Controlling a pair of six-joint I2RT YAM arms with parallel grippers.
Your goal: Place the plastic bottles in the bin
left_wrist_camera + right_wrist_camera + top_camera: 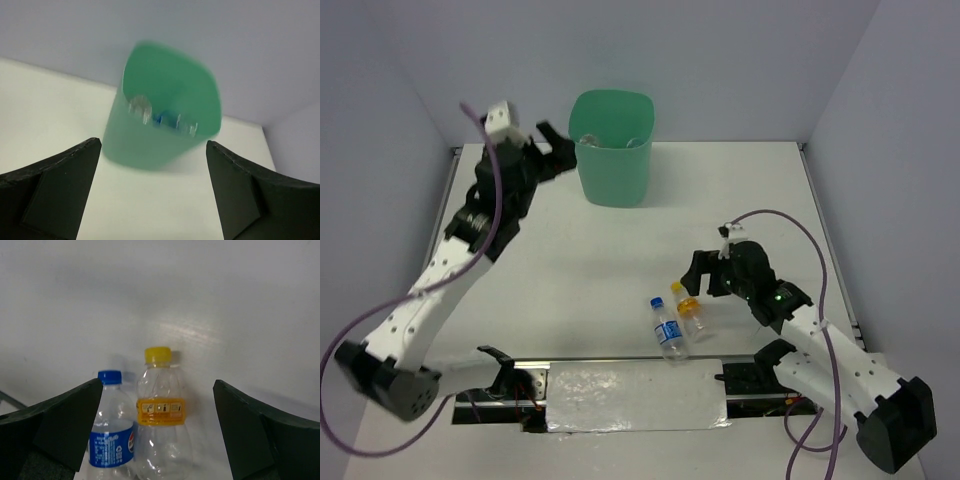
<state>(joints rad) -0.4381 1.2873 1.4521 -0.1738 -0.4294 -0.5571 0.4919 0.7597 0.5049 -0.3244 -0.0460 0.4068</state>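
Observation:
The yellow-capped bottle has the orange label (688,307) (161,412) around its middle, and my right gripper will close on it there.
The mint-green bin (612,150) stands at the back of the table; clear bottles (162,119) show inside it, blurred, with a blue patch among them. My left gripper (560,148) hovers just left of the bin's rim, open and empty (153,143). Two plastic bottles lie side by side on the table at the front. One has a blue cap and blue label (667,327) (111,435). The other has a yellow cap and orange label (690,308) (161,420). My right gripper (698,282) is just behind them, open (158,383), its fingers well above the table without touching either bottle.
A shiny plastic-covered strip (635,392) lies along the near edge between the arm bases. Pale walls close the table at the back and both sides. Purple cables loop from both arms.

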